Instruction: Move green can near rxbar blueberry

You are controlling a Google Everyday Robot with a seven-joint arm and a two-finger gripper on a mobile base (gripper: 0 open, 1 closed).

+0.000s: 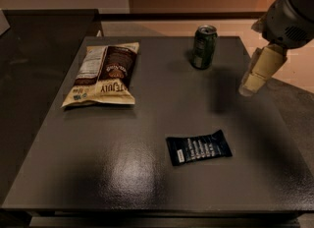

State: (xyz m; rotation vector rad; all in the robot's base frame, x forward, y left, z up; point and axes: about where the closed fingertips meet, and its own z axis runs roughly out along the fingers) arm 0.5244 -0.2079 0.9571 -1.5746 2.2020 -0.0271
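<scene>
The robot's gripper should next move to the green can and close on the can's upper half (204, 40), just under its top.
The green can (204, 46) stands upright near the far edge of the dark table (147, 124), right of centre. The rxbar blueberry (198, 147), a flat navy wrapper with white text, lies nearer the front, right of centre. My gripper (249, 87) comes in from the upper right, its tan fingers pointing down above the table's right side. It is to the right of the can and a little nearer the front, apart from it, holding nothing that shows.
A tan-and-brown chip bag (104, 73) lies at the table's left back. A dark counter (39, 40) stands to the left. The floor drops away past the table's right edge (289, 104).
</scene>
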